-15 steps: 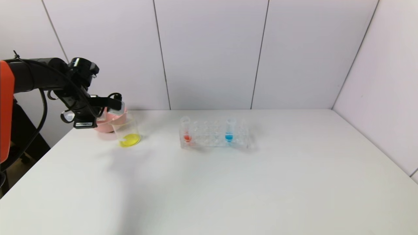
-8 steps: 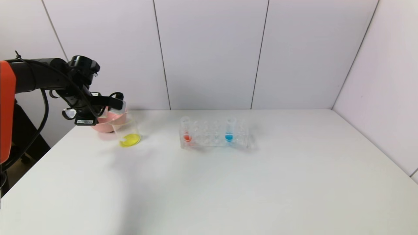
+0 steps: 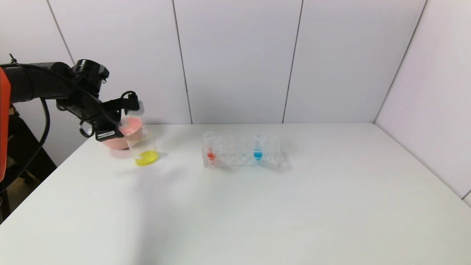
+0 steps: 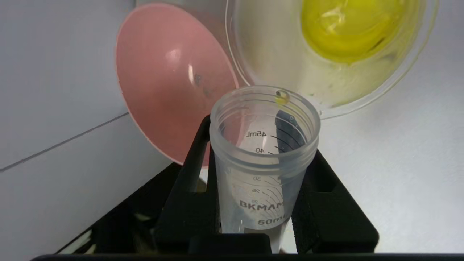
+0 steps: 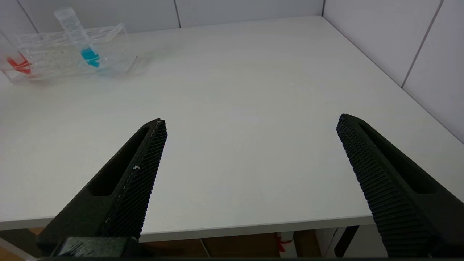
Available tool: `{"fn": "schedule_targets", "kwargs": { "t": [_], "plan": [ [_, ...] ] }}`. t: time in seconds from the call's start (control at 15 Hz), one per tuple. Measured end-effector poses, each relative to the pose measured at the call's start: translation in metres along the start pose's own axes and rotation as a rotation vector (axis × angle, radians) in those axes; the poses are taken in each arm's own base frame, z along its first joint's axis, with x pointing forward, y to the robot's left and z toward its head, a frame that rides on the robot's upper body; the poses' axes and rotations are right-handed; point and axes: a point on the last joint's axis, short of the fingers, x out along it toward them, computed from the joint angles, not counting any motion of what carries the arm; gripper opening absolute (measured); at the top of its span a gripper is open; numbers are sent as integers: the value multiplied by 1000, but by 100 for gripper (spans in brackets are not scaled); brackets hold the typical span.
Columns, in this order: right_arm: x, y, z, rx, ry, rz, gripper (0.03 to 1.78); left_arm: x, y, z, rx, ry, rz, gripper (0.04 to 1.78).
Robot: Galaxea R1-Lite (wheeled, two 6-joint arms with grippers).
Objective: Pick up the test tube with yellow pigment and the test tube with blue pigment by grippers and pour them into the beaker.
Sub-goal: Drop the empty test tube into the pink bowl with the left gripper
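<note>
My left gripper needs to release the empty test tube inside the pink bowl (image 3: 128, 131) (image 4: 209, 74) that sits behind the beaker.
My left gripper (image 3: 127, 110) is shut on the yellow-pigment test tube (image 3: 137, 109), held tipped above the beaker (image 3: 144, 149) at the far left of the table. In the left wrist view the tube (image 4: 264, 159) sits between the black fingers (image 4: 188, 181), looks empty and has one yellow drop at its rim. Its mouth is beside the beaker (image 4: 275, 54), which holds yellow liquid. The blue-pigment test tube (image 3: 259, 145) stands in the clear rack (image 3: 241, 156); it also shows in the right wrist view (image 5: 81, 40). My right gripper (image 5: 252, 121) is open and empty over the table's near edge.
A pink bowl (image 3: 116, 141) stands just behind the beaker and also shows in the left wrist view (image 4: 170, 83). A tube with orange-red liquid (image 3: 210, 147) stands at the rack's left end. White wall panels close the back and right sides.
My left gripper has risen slightly and turned at the wrist with the tube, staying above the beaker. The rack and its tubes have not moved.
</note>
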Motion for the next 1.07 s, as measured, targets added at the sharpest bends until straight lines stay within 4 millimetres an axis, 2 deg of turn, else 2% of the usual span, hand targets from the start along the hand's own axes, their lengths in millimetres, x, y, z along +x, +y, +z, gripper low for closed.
{"fn": "schedule_targets", "kwargs": {
  "t": [0.33, 0.67, 0.87, 1.07],
  "plan": [
    [0, 0, 0, 0, 0, 0, 171, -14, 9, 0, -468, -235, -49, 54],
    [0, 0, 0, 0, 0, 0, 171, -26, 51, -17, -744, -485, 192, 54],
    [0, 0, 0, 0, 0, 0, 171, -18, 68, -26, -896, -611, 291, 54],
    [0, 0, 0, 0, 0, 0, 171, 2, 69, -38, -958, -594, 288, 54]
  ]
}}
